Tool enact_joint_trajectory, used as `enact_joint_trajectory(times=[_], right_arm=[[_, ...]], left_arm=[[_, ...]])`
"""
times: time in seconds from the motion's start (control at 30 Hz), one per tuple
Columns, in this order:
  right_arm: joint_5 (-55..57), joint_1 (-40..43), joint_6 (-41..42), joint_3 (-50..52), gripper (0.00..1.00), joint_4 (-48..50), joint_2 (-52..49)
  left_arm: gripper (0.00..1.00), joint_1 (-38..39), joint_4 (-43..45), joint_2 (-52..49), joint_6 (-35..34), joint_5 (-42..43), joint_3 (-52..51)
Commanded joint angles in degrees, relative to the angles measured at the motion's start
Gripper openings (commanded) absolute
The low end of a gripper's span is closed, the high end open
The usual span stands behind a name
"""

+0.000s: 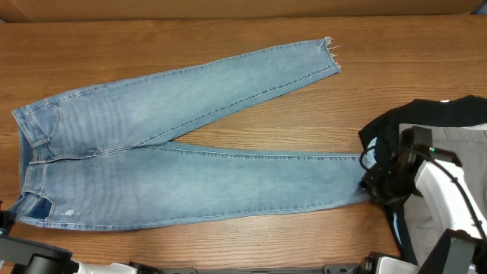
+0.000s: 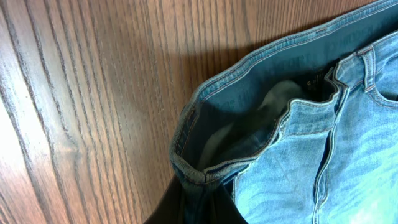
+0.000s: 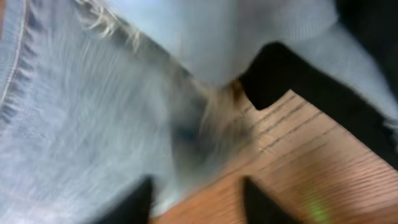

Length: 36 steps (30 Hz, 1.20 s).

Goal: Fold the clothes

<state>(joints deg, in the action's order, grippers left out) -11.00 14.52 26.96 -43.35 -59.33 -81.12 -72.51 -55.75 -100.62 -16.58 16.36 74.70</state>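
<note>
The frayed corner of the lower leg lies loose in front of the open fingers of my right gripper, so I will pinch the leg's near edge (image 3: 198,185) there before I fold.
The light-blue jeans (image 1: 190,183) lie flat on the wooden table (image 1: 251,243), waistband at the left, both legs running right, the upper leg's frayed hem (image 1: 329,53) at the back. My left gripper (image 2: 200,205) is shut on the waistband's near corner (image 2: 193,171); in the overhead view it sits at the far left edge (image 1: 6,218). My right gripper (image 1: 378,186) is at the lower leg's hem. In the blurred right wrist view its fingers (image 3: 199,200) are apart, with the frayed hem (image 3: 186,124) just ahead and against the left finger.
A pile of black and grey garments (image 1: 449,125) lies at the right edge, under and behind my right arm. A tan strip (image 1: 228,7) runs along the back of the table.
</note>
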Motion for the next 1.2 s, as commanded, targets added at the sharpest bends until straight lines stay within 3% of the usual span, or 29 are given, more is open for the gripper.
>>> enact_joint_trajectory(times=[0.0,0.17,0.3,0.7,0.93,1.17], right_arm=[[0.22,-0.31,2.21,2.67,0.67,1.16,-0.02],[0.17,-0.31,4.9,6.71,0.61,2.12,-0.02],[-1.07,-0.31,6.34,8.39,0.49,3.5,-0.02],[-1.07,-0.31,8.74,10.16,0.51,11.91,-0.07],[-0.24,-0.31,9.33,11.19,0.19,12.96,-0.07],[-0.68,-0.31,9.33,11.1,0.2,12.33,-0.07]], left_arm=[[0.04,-0.22,0.28,1.79,0.5,1.09,1.29],[0.04,-0.22,0.33,1.79,0.5,1.09,1.31],[0.04,-0.22,0.59,1.79,0.48,1.09,1.31],[0.04,-0.22,0.9,1.77,0.48,1.11,1.29],[0.05,-0.22,0.87,1.77,0.48,1.11,1.29],[0.05,-0.22,0.87,1.77,0.46,1.11,1.29]])
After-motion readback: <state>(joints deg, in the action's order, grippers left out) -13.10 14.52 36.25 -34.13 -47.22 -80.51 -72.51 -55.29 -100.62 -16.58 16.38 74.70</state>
